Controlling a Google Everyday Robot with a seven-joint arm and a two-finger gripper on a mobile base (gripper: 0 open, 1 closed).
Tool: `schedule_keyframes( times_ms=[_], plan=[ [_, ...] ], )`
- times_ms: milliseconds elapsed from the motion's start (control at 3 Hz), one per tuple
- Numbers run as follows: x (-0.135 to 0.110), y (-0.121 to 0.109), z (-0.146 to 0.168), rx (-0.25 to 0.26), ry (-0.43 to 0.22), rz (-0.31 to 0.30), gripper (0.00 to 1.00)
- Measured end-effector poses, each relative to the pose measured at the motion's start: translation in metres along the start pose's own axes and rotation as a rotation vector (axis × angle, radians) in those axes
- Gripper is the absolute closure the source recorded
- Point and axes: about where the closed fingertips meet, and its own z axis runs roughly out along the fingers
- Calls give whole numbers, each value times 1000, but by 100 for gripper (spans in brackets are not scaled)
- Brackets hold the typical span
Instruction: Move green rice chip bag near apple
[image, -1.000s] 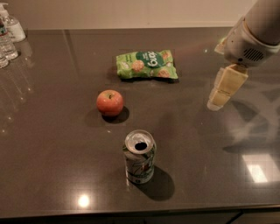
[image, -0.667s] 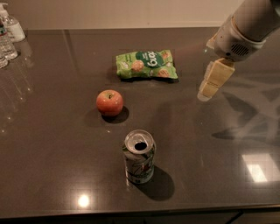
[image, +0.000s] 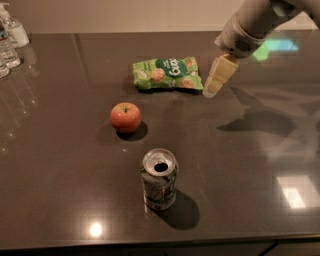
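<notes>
Next, my gripper closes on the middle (image: 174, 75) of the green rice chip bag, between the two ends of the bag.
The green rice chip bag (image: 167, 73) lies flat on the dark table (image: 60, 190), toward the back middle. The red-orange apple (image: 125, 116) sits in front of it and a little to the left, about an apple's width from the bag's near edge. My gripper (image: 212, 89) hangs from the arm that comes in from the upper right. It points down and to the left, just off the bag's right end and slightly above the table. It holds nothing that I can see.
An opened green-and-white soda can (image: 160, 178) stands upright in front of the apple. Clear plastic bottles (image: 9, 42) stand at the table's far left edge. The table's front edge runs along the bottom of the view.
My gripper has moved left and toward the back, from well right of the bag to right beside its right end. The bag, apple and can have not moved.
</notes>
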Motion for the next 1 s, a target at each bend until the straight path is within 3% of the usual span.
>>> schedule_keyframes(
  times_ms=[667, 1000],
  plan=[
    [-49, -36, 59, -20, -56, -9, 0],
    [-63, -49, 90, -36, -46, 3, 0]
  ],
)
